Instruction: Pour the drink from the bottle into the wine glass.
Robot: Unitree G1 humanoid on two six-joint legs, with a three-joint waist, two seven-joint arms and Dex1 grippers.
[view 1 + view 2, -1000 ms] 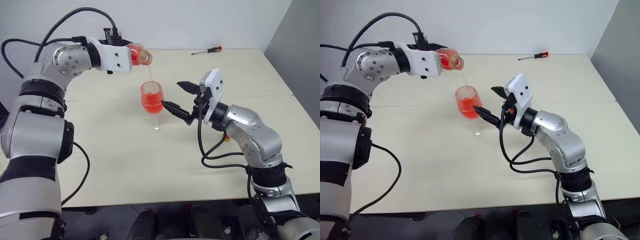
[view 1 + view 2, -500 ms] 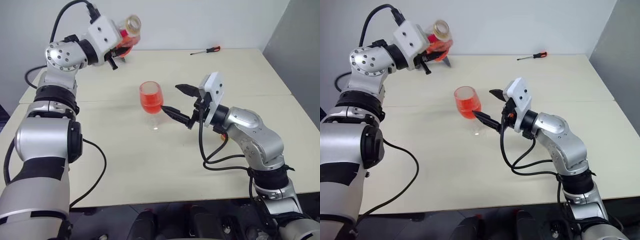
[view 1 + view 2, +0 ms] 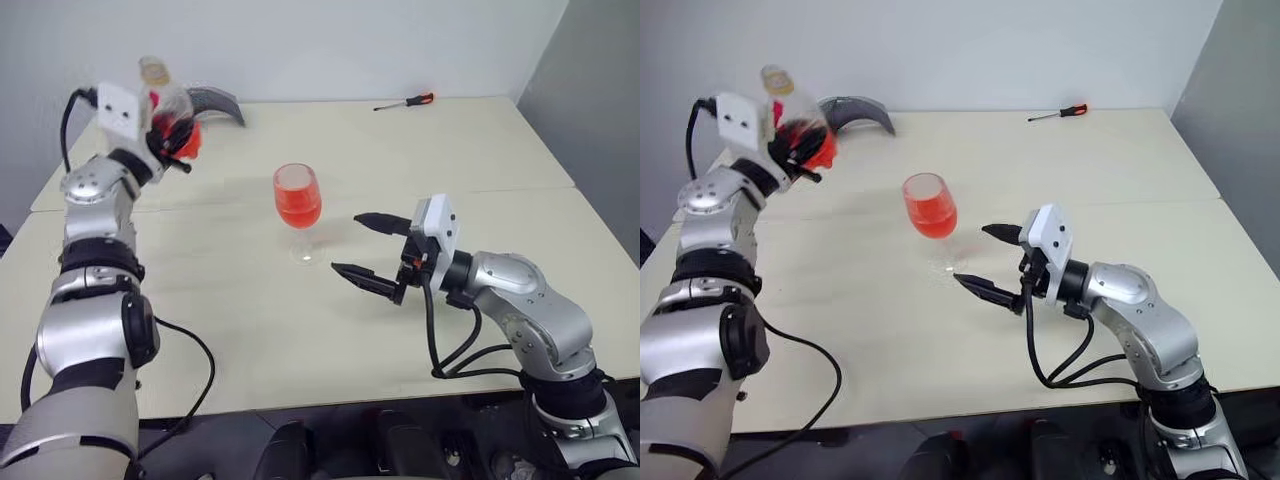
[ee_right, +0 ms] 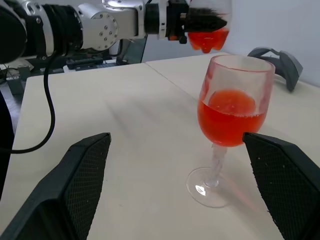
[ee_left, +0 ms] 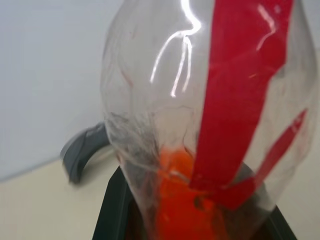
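My left gripper is going to release the bottle, now held upright above the table, on the table (image 3: 194, 256) beside the wine glass, just in front of the seam.
The wine glass (image 3: 298, 197) stands mid-table, its bowl about half full of red-orange drink (image 4: 230, 117). At the far left, above the table, my left gripper (image 3: 170, 138) is shut on the bottle (image 3: 163, 103). The bottle is held nearly upright with its yellowish neck on top. A little drink (image 5: 176, 200) sits at its bottom, and a red label strip (image 5: 235, 85) runs along its side. My right gripper (image 3: 346, 242) is open and empty, to the right of the glass and nearer the front, a short gap from its foot.
A red-handled screwdriver (image 3: 405, 101) lies at the table's far edge. A grey curved object (image 3: 216, 100) rests at the back left, just behind the bottle. A seam (image 3: 500, 192) crosses the table behind the glass.
My left arm has swung the bottle from over the glass out to the far left and turned it upright, and the stream has stopped. My right gripper has drawn back from the glass.
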